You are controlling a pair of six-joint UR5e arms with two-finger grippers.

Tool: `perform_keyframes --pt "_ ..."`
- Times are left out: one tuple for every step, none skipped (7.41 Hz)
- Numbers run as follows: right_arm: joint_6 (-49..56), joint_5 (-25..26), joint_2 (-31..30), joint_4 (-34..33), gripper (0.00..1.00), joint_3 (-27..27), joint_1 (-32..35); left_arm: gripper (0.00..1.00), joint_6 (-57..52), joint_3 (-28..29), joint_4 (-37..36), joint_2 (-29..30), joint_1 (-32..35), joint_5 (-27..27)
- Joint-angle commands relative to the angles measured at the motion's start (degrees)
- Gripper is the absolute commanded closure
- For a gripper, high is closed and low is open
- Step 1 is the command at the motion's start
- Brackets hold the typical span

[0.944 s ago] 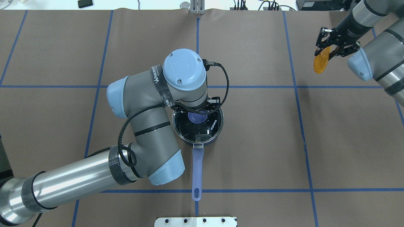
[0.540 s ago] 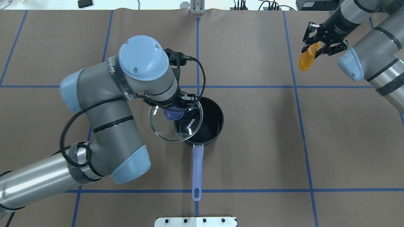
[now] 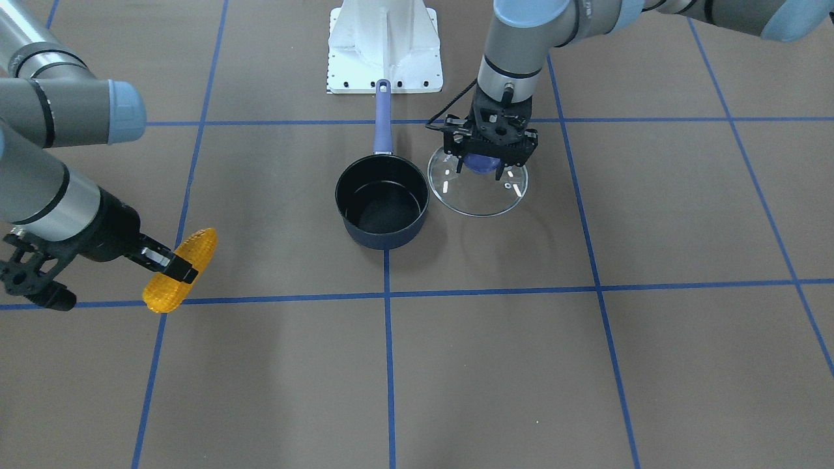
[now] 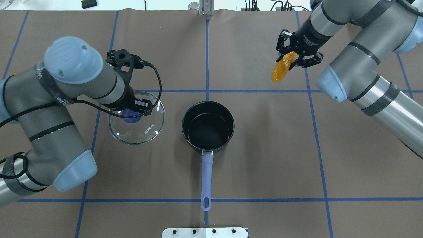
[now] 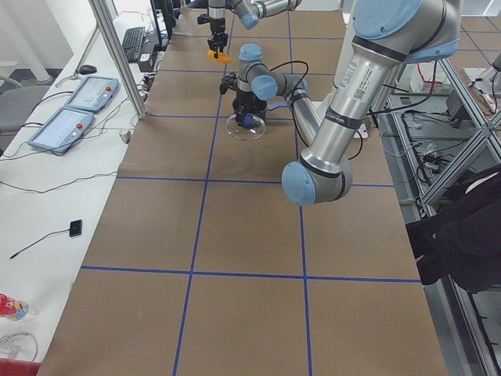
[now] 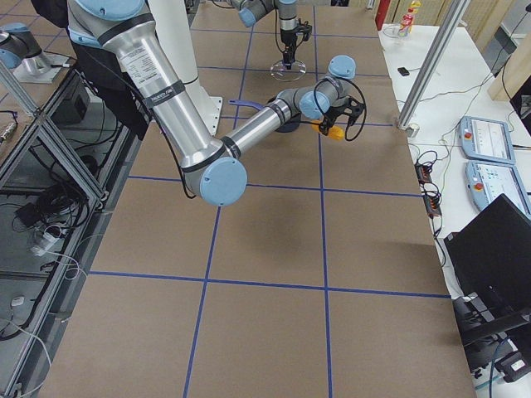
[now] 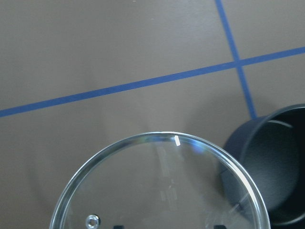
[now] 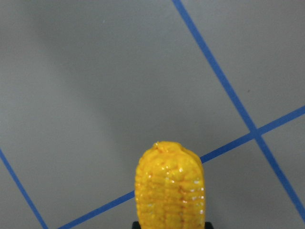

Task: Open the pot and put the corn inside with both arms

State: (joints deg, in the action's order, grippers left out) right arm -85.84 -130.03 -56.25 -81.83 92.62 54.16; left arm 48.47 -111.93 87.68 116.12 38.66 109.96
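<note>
Next, my right gripper lets go of the corn over the opening of the dark pot (image 3: pixel 380 208) with the purple handle.
A dark pot (image 4: pixel 208 127) with a purple handle (image 4: pixel 206 178) stands open and empty mid-table; it also shows in the front view (image 3: pixel 382 208). My left gripper (image 4: pixel 132 114) is shut on the purple knob of the glass lid (image 4: pixel 145 130) and holds the lid just left of the pot, clear of its rim. The left wrist view shows the lid (image 7: pixel 157 191) beside the pot (image 7: pixel 276 167). My right gripper (image 4: pixel 292 56) is shut on the orange-yellow corn (image 4: pixel 281 69), held in the air far right of the pot. The corn also shows in the front view (image 3: pixel 182 267) and the right wrist view (image 8: pixel 170 188).
The white base block (image 4: pixel 205 232) sits at the near table edge, in line with the pot handle. Blue tape lines cross the brown table cover (image 4: pixel 264 158). The lid is held in the air, well clear of the table.
My left arm lifted the lid off the pot and carried it to the left, so the pot now stands open. My right arm moved the corn left, closer to the pot.
</note>
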Motion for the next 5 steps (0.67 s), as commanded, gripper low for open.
perform_keyframes --pt "-6.15 5.11 3.85 -0.09 0.54 0.72 -5.80 0.51 -5.81 0.22 10.64 -10.53 4.47 4.78" --pt "-7.22 7.66 5.52 -1.04 0.54 0.81 -8.61 0.51 -10.46 0.31 10.93 -13.00 7.54 6.74" --pt "-7.67 11.25 7.80 -3.75 0.53 1.33 -12.55 0.51 -14.42 1.00 11.11 -15.03 9.92 6.93" --pt "-7.76 13.81 9.65 -6.39 0.53 2.12 -15.20 0.51 -16.72 2.92 13.98 -16.96 10.99 7.63" --pt "-7.93 14.01 11.32 -8.33 0.53 2.39 -16.36 0.51 -17.62 7.03 21.49 -19.50 12.57 10.24"
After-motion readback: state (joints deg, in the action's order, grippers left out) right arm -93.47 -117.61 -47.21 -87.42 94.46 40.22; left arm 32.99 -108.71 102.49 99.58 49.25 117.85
